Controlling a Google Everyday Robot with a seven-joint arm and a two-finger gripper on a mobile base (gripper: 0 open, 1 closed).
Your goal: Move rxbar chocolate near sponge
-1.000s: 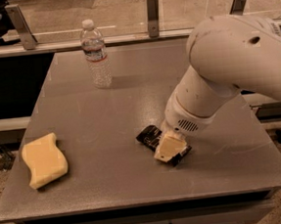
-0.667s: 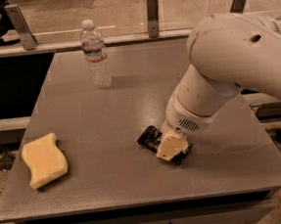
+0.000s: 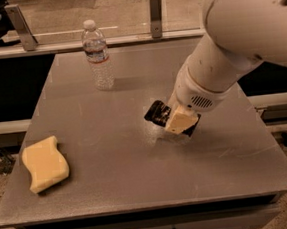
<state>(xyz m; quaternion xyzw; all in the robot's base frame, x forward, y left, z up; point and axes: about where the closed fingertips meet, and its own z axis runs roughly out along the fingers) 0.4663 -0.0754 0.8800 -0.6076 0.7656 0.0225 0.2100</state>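
Observation:
Next, my gripper lets go of the rxbar chocolate on the table (image 3: 84,146), resting against the side of the sponge that faces the middle of the table. The bar is held just above the table now.
The rxbar chocolate (image 3: 157,113), a flat bar in a black wrapper, is held in my gripper (image 3: 179,121) a little above the grey table (image 3: 139,177), right of its middle. Only the bar's two ends stick out; the rest is hidden by a pale fingertip (image 3: 180,119) and my white arm. A faint shadow lies on the table under it. The sponge (image 3: 44,163), a pale-yellow block with wavy sides, lies near the table's front left corner, far to the left of the gripper.
A clear plastic water bottle (image 3: 97,55) stands upright at the back of the table, left of centre. A rail with metal posts (image 3: 156,14) runs behind the table. The table's front edge is close below the sponge.
My gripper has risen from the table with the black bar in it, and my arm now fills more of the upper right. Sponge and bottle have not moved.

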